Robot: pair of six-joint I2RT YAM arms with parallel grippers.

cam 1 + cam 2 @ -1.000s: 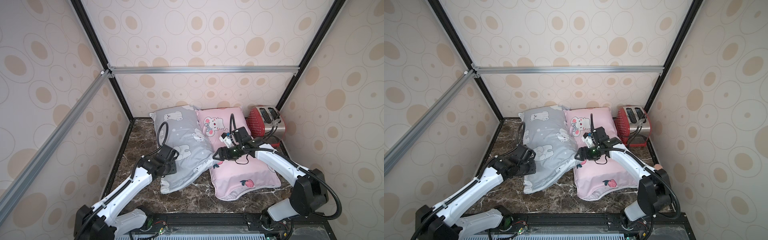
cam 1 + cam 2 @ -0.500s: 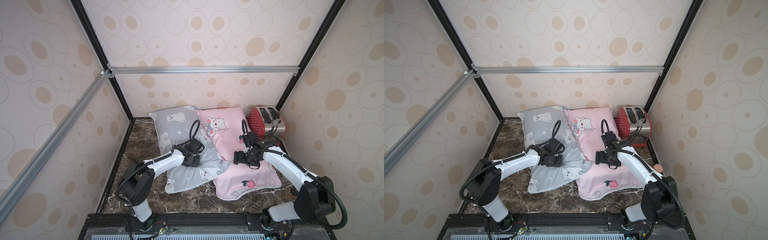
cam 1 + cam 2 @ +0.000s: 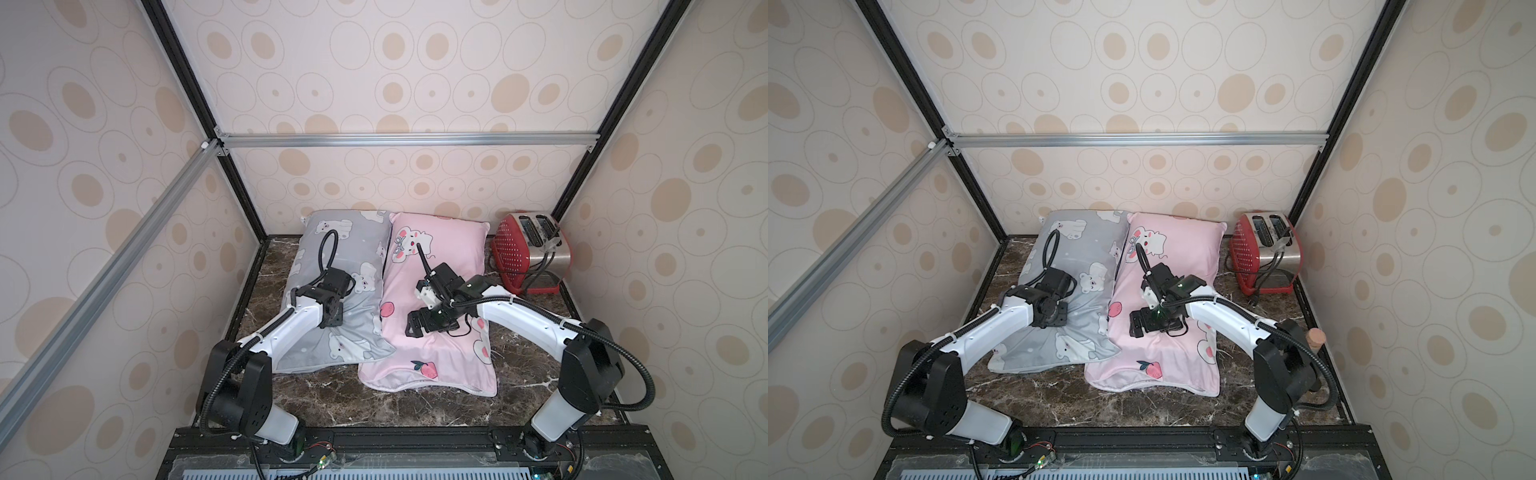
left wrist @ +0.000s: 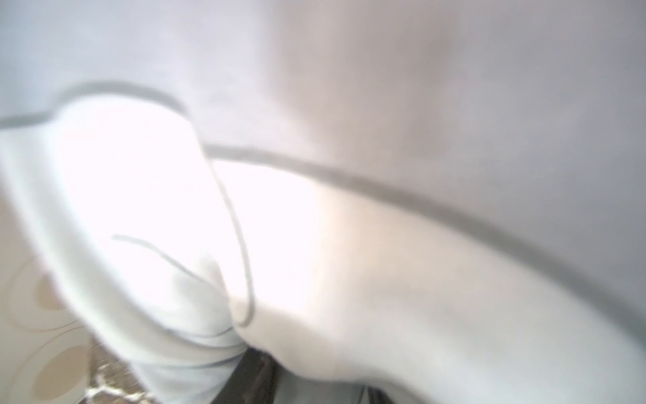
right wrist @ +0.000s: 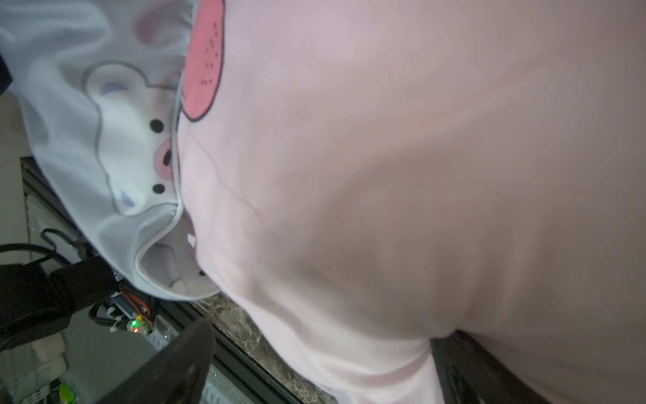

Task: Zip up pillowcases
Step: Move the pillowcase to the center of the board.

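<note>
My right gripper moves to the pink pillowcase next and closes on its near corner [image 3: 493,392], on the side away from the grey pillowcase.
Two pillowcases lie side by side on the marble table, seen in both top views. The grey pillowcase [image 3: 332,245] [image 3: 1088,245] with white bears is on the left, and its near right corner overlaps the pink pillowcase [image 3: 449,257] [image 3: 1187,253]. My left gripper [image 3: 332,321] [image 3: 1054,318] points down into the grey one's middle. In the left wrist view, blurred grey fabric [image 4: 454,140] bulges between its dark fingers [image 4: 257,377]. My right gripper [image 3: 419,326] [image 3: 1138,328] [image 5: 316,363] stands open just over the pink pillowcase [image 5: 419,175]. No zipper shows.
A red perforated toaster [image 3: 528,253] [image 3: 1262,249] with a dark cord stands at the back right. Patterned walls and black frame posts close in three sides. A strip of marble [image 3: 415,409] runs along the front edge. A brown knob [image 3: 1315,336] pokes up behind my right arm.
The grey pillowcase has slid left and now lies straight beside the pink one. My left gripper moved left with it. My right gripper moved left over the pink pillowcase and opened wider.
</note>
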